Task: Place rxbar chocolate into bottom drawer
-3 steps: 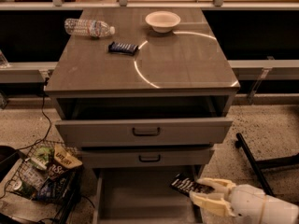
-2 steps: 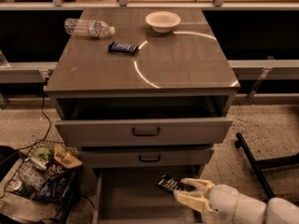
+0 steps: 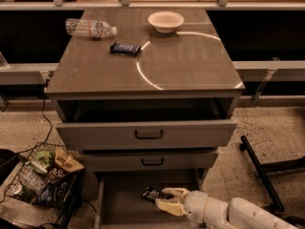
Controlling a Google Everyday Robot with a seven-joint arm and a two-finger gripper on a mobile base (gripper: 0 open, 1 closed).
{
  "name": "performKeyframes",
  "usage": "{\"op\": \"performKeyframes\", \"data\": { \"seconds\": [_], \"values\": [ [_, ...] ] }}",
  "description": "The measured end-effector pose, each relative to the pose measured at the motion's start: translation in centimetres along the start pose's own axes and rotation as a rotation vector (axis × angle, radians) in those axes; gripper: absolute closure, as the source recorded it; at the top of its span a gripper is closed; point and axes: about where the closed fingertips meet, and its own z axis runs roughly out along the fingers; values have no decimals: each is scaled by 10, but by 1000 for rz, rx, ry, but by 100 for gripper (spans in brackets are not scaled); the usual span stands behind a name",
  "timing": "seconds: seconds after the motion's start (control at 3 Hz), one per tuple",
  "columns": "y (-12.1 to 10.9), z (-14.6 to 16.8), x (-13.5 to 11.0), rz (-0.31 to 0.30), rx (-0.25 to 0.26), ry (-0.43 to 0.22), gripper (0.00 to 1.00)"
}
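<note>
My gripper should release the rxbar chocolate onto the open bottom drawer's inside [image 3: 163,199], setting it free close to the middle of that drawer.
The rxbar chocolate [image 3: 152,194], a flat dark wrapper with pale lettering, is held between the pale fingers of my gripper [image 3: 164,199]. The gripper comes in from the lower right on a white arm and sits over the open bottom drawer [image 3: 119,202], the lowest tray of the grey-brown cabinet. The bar hovers above the drawer's inside, right of its middle. I cannot tell whether it touches the drawer floor.
Two upper drawers [image 3: 147,134] with dark handles stand partly pulled out above. On the cabinet top lie a dark blue bar [image 3: 125,48], a water bottle [image 3: 90,28] and a white bowl [image 3: 166,21]. A wire basket of snacks [image 3: 45,178] stands at the left, a black stand leg [image 3: 259,173] at the right.
My gripper has moved left with the rxbar chocolate, from beside the drawer's right wall to over the drawer's inside. Nothing else has moved.
</note>
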Motion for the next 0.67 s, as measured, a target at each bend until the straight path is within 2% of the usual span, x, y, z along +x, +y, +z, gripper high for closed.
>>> {"op": "performKeyframes", "data": {
  "seconds": [0.33,0.67],
  "values": [
    [-20,51,53,-68,-31,127,100],
    [-37,89,84,-104,-62,196,100]
  ]
}}
